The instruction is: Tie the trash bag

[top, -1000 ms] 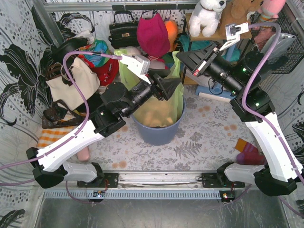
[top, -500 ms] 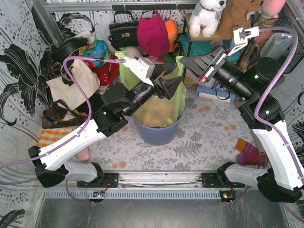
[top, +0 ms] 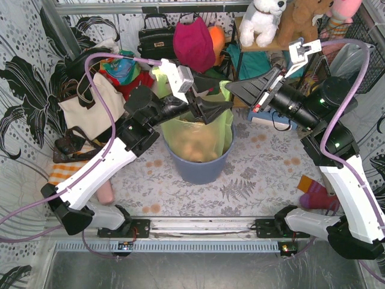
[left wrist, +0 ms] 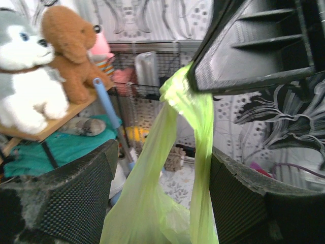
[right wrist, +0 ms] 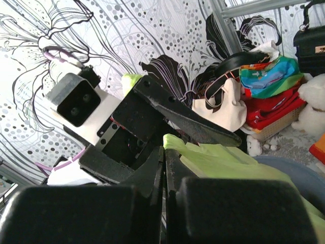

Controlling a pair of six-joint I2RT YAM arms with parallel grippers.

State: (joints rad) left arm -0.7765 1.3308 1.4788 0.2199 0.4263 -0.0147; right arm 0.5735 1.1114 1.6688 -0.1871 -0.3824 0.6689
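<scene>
Only my right gripper holds the bag's raised handle up, so before it opens, my left gripper next closes on the handle's strips (left wrist: pixel 204 145).
The lime-green trash bag (top: pixel 198 135) sits in the blue-grey bin (top: pixel 201 170), with tan paper showing through. My right gripper (top: pixel 228 90) is shut on the bag's handle (left wrist: pixel 177 86) and holds it stretched up above the bin. In the right wrist view the green plastic (right wrist: pixel 213 155) comes out beside my shut right gripper (right wrist: pixel 164 150). My left gripper (top: pixel 221 96) is open, with its fingers (left wrist: pixel 76 193) on either side of the raised handle's two strips. In the left wrist view the bag (left wrist: pixel 147 203) hangs through the open left gripper (left wrist: pixel 163 152).
A magenta cloth bag (top: pixel 194 42) and a black handbag (top: pixel 155 39) stand behind the bin. Bags (top: pixel 90 108) pile up at the left. Plush toys (top: pixel 264 18) sit on a shelf at the back right. Socks (top: pixel 316 195) lie on the floor at the right.
My left arm has risen and its gripper has moved up around the bag's handle. My right gripper has drawn the handle toward the front. The bag stands about as tall as before.
</scene>
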